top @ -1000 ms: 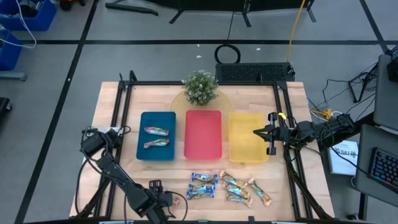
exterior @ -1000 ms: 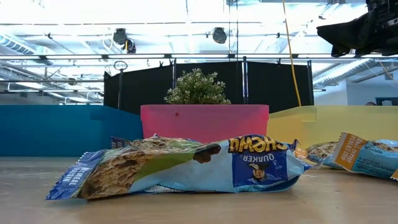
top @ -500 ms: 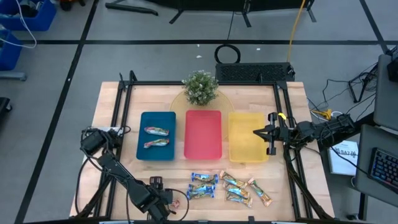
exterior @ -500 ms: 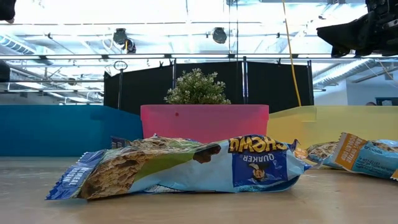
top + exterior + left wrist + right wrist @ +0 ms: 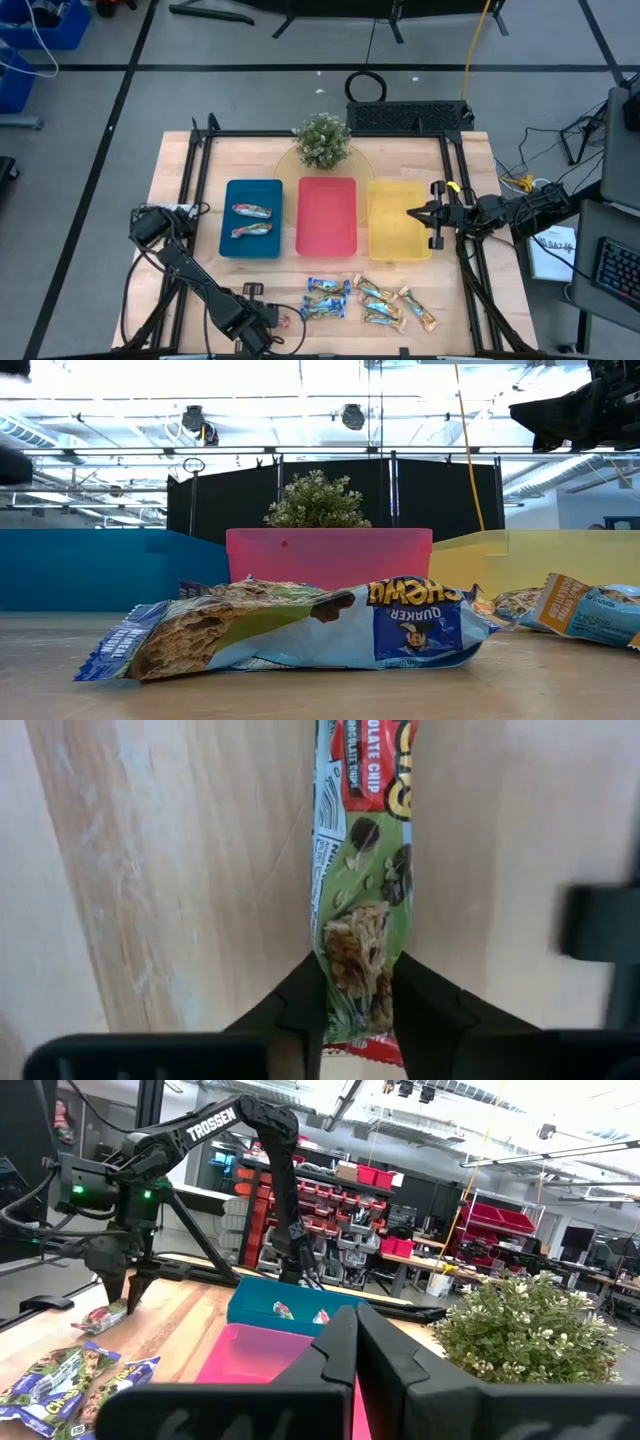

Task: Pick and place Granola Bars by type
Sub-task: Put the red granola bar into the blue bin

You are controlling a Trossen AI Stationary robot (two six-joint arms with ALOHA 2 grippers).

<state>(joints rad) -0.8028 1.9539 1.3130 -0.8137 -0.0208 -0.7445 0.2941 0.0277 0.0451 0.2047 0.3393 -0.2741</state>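
Note:
My left gripper will let go of the greenish-red granola bar between the two greenish-red bars in the blue tray [image 5: 252,221].
A greenish-red granola bar [image 5: 362,890] lies near the table's front left, and my left gripper [image 5: 272,322] is closed on it from above. It also shows in the right wrist view, the left gripper [image 5: 120,1292] standing over that bar [image 5: 100,1318]. Two more greenish-red bars [image 5: 251,221] lie in the blue tray [image 5: 228,245]. Blue-white bars [image 5: 326,299] and tan-gold bars [image 5: 392,305] lie on the wood in front of the trays. My right gripper [image 5: 412,213] hangs shut over the yellow tray [image 5: 395,245], holding nothing. My left gripper pinches the bar's two long edges [image 5: 352,982] between its two fingers [image 5: 298,1012], near one end of the wrapper. The fingers point down and lie across the bar. The bar lies level over the wood; whether it is lifted cannot be told.
The red tray [image 5: 326,245] stands between the blue and yellow trays. A small potted plant [image 5: 322,140] stands behind the trays. Black frame rails [image 5: 200,180] run along the table's left and right sides. Bare wood lies at the near left.
My left arm has shifted slightly above the greenish-red bar at the near left; the bar stays in the same place.

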